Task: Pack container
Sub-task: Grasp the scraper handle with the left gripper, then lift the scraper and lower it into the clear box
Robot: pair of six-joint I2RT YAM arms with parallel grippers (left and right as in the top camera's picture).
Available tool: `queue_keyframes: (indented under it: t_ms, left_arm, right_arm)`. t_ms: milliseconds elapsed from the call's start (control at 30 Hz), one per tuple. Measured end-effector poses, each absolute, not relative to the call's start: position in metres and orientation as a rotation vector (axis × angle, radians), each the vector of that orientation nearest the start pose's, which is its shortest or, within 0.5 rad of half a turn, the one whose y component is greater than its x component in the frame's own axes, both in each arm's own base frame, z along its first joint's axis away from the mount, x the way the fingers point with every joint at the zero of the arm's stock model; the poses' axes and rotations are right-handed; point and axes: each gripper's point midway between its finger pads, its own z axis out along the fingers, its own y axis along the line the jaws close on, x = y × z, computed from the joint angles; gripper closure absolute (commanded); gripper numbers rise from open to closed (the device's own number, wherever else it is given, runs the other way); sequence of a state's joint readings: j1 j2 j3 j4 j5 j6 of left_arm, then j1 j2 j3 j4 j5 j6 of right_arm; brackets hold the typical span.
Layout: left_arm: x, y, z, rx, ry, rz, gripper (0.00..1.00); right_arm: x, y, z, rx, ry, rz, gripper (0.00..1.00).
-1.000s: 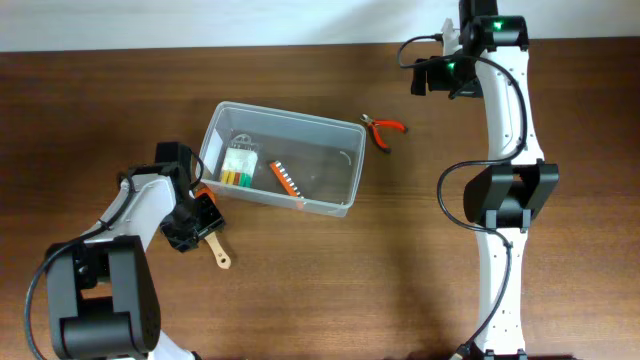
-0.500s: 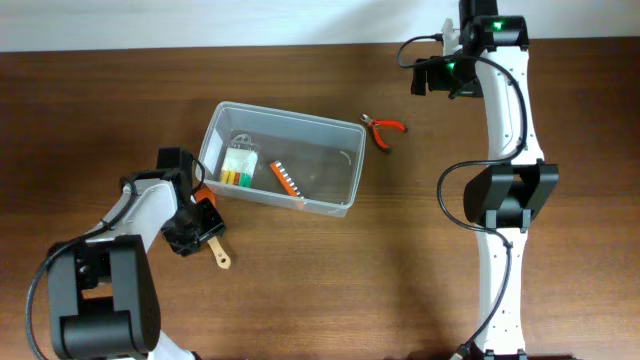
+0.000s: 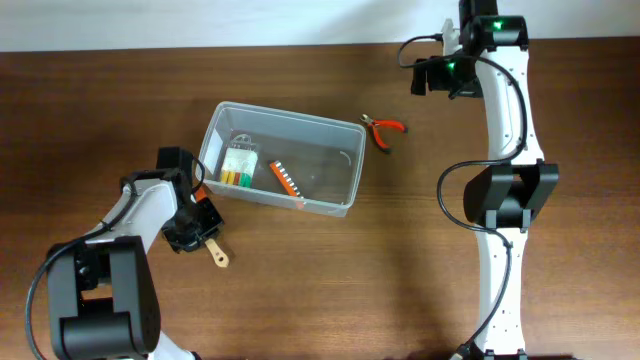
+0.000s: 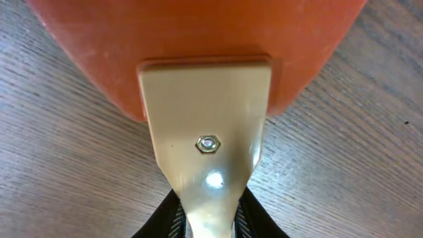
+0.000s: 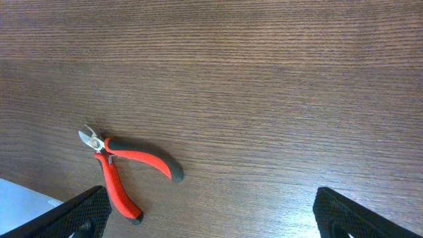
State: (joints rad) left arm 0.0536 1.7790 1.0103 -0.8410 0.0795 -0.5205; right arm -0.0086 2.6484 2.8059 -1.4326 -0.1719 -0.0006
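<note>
The left gripper will release the scraper across the upper part of the orange tool (image 3: pixel 280 172) in the container.
The container (image 3: pixel 290 118), a clear plastic bin, stands left of centre and holds a pack of yellow and green pieces (image 3: pixel 237 165) and an orange tool (image 3: pixel 286 178). Below its left end lies a scraper (image 3: pixel 217 255) with an orange blade and a tan handle (image 4: pixel 206 132). My left gripper (image 3: pixel 196 224) (image 4: pixel 210 223) is shut on that handle, both black fingers pressed against its sides. Red pliers (image 3: pixel 384 130) (image 5: pixel 125 165) lie on the table just right of the container. My right gripper (image 3: pixel 440 75) (image 5: pixel 215 210) hangs open above the table beside the pliers, with nothing between its fingers.
The brown wooden table (image 3: pixel 330 290) carries nothing else. The right arm's base and links (image 3: pixel 508 200) stand along the right side. The left arm's base (image 3: pixel 100 300) sits at the lower left corner.
My left gripper's jaws have closed onto the scraper's handle, and that arm has shifted slightly. The right arm has not moved.
</note>
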Motion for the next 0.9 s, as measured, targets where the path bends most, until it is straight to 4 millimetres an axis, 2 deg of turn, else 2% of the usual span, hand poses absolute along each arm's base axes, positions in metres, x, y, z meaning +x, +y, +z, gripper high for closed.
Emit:
queue_keyframes:
  t_ms: [200, 367, 533, 700, 900]
  left_arm:
    - [0.279, 0.005, 0.002, -0.93, 3.069, -0.1, 0.97]
    - [0.281, 0.027, 0.02, -1.0, 2.983, -0.081, 0.97]
    - [0.285, 0.052, 0.056, -1.055, 2.828, -0.087, 0.97]
    - [0.293, 0.057, 0.097, -0.961, 2.734, -0.105, 0.97]
    - [0.325, 0.056, 0.173, -0.811, 2.54, -0.183, 0.97]
  right_arm:
    - [0.556, 0.025, 0.103, -0.026, 2.836, 0.242, 0.01]
    - [0.556, 0.025, 0.103, -0.026, 2.836, 0.242, 0.01]
    - [0.556, 0.025, 0.103, -0.025, 2.836, 0.242, 0.01]
    - [0.556, 0.025, 0.103, -0.025, 2.836, 0.242, 0.01]
    - [0.556, 0.025, 0.103, -0.025, 2.836, 0.242, 0.01]
